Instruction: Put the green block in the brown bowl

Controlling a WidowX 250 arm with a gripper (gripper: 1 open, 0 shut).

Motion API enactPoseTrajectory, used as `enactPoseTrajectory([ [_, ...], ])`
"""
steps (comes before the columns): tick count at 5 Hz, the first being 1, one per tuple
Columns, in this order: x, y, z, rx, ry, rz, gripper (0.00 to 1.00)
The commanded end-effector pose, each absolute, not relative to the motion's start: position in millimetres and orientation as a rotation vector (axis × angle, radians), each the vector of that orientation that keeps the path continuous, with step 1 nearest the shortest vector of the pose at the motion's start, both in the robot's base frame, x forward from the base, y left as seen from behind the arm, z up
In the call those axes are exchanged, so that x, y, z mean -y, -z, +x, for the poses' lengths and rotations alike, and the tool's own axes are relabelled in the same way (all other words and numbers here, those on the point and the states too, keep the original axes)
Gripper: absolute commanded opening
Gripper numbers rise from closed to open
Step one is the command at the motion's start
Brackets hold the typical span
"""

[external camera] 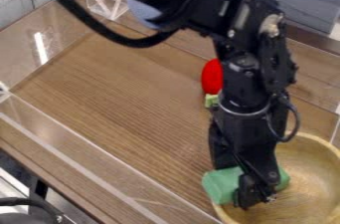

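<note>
The robot's gripper should release the green block on the brown bowl's bottom [255,178], just inside the bowl's rim that faces the open table.
The green block [224,181] is a mint-green bar at the left rim of the brown bowl [316,168], near the bottom right of the camera view. My gripper [255,196] points straight down, and its dark fingers hold the block around its middle, over the bowl's inner edge. The fingers and the block hide the gap between the jaws. Only the left part of the bowl shows; the rest runs out of the frame.
A red strawberry-like toy [212,77] lies on the wooden table [106,89] behind my arm. Clear plastic walls [38,118] fence the table on the left and front. A light wall runs along the back.
</note>
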State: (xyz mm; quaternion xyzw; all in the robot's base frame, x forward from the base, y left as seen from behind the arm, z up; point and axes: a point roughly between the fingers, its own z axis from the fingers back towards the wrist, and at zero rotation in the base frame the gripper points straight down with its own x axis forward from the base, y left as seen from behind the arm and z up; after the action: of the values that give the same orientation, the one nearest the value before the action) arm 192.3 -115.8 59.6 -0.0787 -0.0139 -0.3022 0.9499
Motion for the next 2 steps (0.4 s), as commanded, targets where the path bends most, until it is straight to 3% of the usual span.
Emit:
enactPoseTrajectory([
  [1, 114.7, -58.2, 194.1, 0.059, 0.578, -0.163, 0.0],
  [2, 110.1, -54.1, 188.6, 0.057, 0.534, -0.157, 0.0],
])
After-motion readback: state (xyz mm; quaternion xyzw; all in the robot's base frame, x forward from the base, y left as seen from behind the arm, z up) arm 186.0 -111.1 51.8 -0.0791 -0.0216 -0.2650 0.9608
